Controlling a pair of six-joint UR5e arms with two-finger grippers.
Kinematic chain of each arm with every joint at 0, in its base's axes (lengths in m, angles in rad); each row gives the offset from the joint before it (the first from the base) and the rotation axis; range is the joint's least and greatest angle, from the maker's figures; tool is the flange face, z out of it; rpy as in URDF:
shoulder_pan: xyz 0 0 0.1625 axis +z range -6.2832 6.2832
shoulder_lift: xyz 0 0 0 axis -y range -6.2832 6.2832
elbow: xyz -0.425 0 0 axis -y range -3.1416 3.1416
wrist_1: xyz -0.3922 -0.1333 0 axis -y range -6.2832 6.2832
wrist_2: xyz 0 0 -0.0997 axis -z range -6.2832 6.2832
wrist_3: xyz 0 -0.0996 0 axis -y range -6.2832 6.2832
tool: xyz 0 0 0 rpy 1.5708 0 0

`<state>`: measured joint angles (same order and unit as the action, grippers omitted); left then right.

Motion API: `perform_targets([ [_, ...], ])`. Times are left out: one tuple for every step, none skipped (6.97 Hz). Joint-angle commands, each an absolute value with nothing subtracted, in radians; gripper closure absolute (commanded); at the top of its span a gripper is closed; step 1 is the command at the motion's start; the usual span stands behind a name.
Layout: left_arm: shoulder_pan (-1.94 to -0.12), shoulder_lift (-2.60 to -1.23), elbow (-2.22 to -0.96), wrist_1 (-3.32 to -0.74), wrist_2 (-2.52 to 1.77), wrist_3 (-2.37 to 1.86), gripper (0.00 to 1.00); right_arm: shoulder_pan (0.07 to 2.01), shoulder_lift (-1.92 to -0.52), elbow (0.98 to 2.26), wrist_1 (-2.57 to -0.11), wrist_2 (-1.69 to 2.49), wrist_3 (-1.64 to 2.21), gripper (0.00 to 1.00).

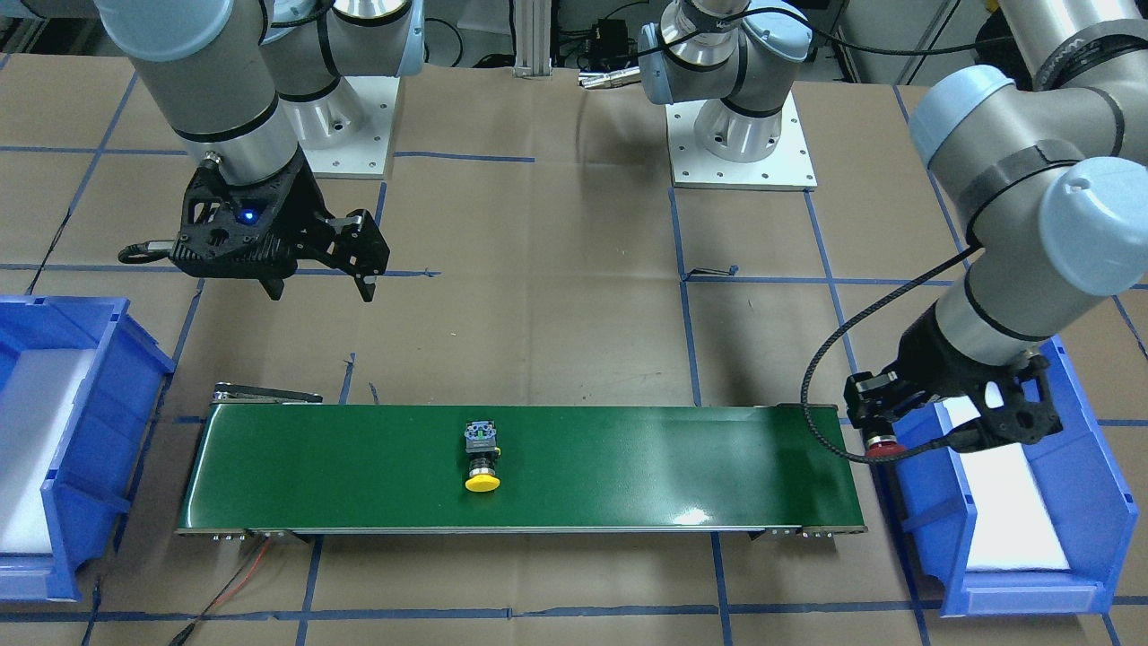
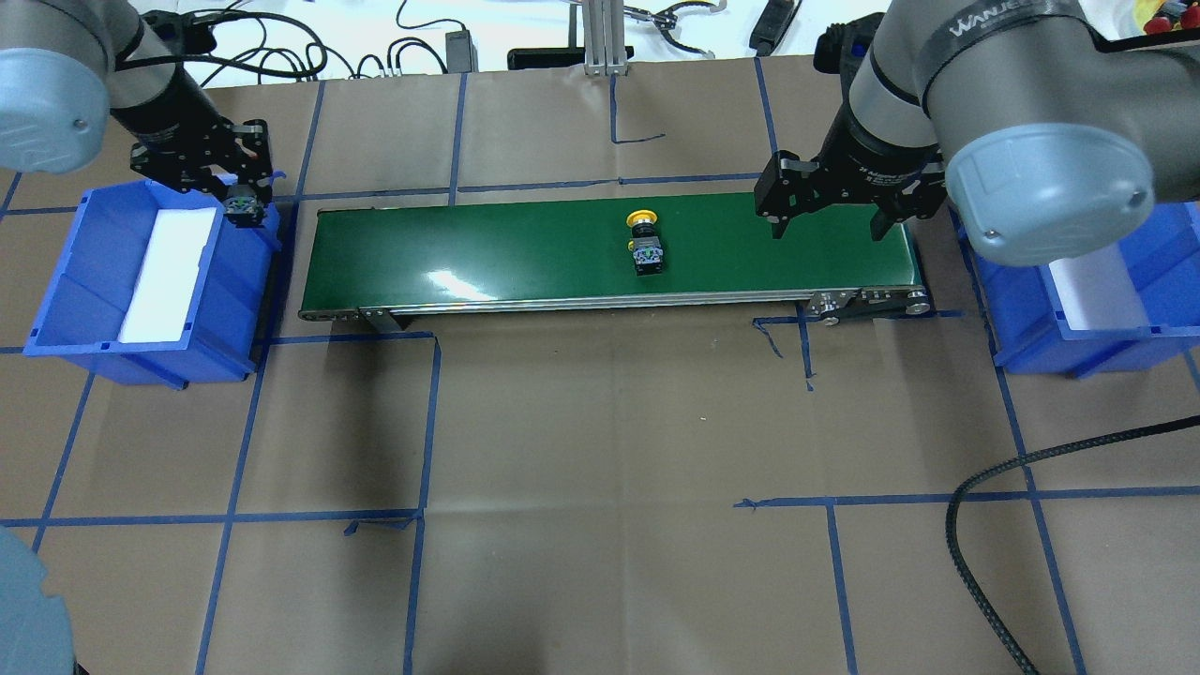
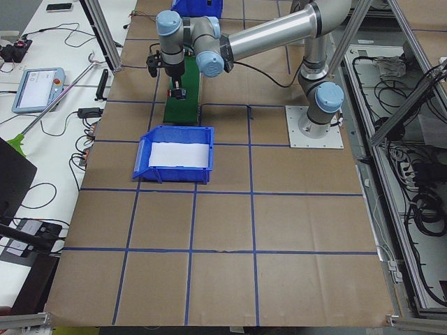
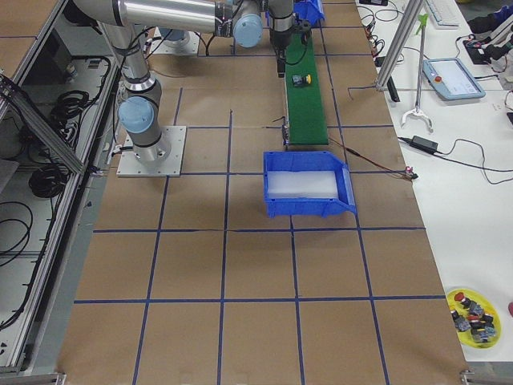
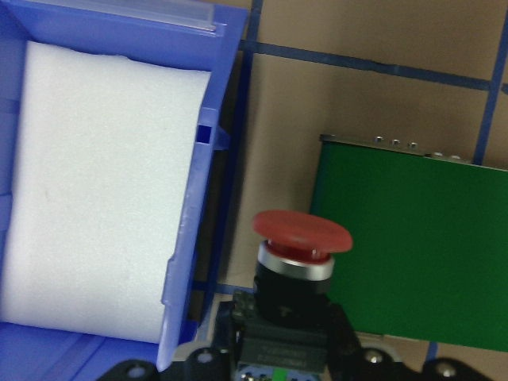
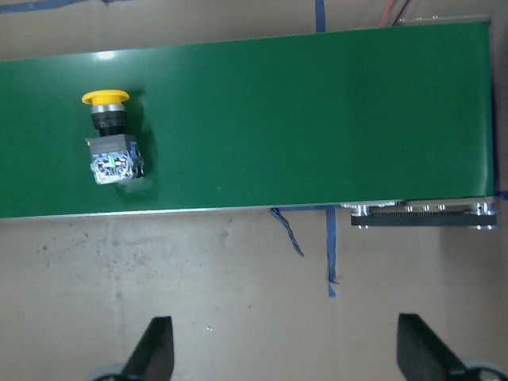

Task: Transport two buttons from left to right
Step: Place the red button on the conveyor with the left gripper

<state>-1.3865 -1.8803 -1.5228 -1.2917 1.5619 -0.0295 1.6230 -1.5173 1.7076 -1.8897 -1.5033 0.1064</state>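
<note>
Next, my left gripper lets go of the red-capped button on the green belt [image 1: 755, 461] [image 5: 458, 264], near the end that is closest to that gripper.
The red-capped button [image 5: 302, 234] is clamped by its grey-white rear block in my left gripper [image 1: 883, 429], which is shut on it. It hangs between the left blue bin [image 2: 66, 272] and the end of the green conveyor belt [image 2: 506, 248]. The yellow-capped button [image 2: 645, 246] lies on its side near the middle of the belt [image 1: 646, 462], also seen as the yellow-capped button [image 6: 111, 135] in the right wrist view. My right gripper [image 2: 829, 231] hovers open over the belt's right end, with nothing between its fingers [image 6: 155, 349].
A second blue bin [image 2: 1041, 309] with a white foam liner stands past the belt's right end. The left bin [image 5: 198, 198] has the same white liner. Brown paper with blue tape lines covers the table [image 2: 600, 450]. A black cable [image 2: 994, 487] trails at the front right.
</note>
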Motion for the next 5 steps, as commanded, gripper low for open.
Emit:
perform_targets([
  [-1.449, -1.934, -1.545, -1.249, 1.563, -0.118, 0.86, 1.623, -1.477, 1.709, -2.015, -1.491, 0.104, 0.00],
  [-1.462, -1.968, -1.548, -1.199, 1.563, -0.133, 0.86, 1.621, -1.470, 1.713, -2.017, -1.491, 0.103, 0.00],
  [-1.463, -1.994, -1.555, -1.169, 1.563, -0.136, 0.86, 1.621, -1.456, 1.713, -2.020, -1.490, 0.104, 0.00],
  [-1.469, -2.000, -1.572, -1.151, 1.563, -0.146, 0.86, 1.618, -1.434, 1.709, -2.020, -1.489, 0.106, 0.00],
  [-1.471, -1.999, -1.594, -1.149, 1.563, -0.146, 0.86, 1.618, -1.424, 1.707, -2.020, -1.489, 0.106, 0.00],
])
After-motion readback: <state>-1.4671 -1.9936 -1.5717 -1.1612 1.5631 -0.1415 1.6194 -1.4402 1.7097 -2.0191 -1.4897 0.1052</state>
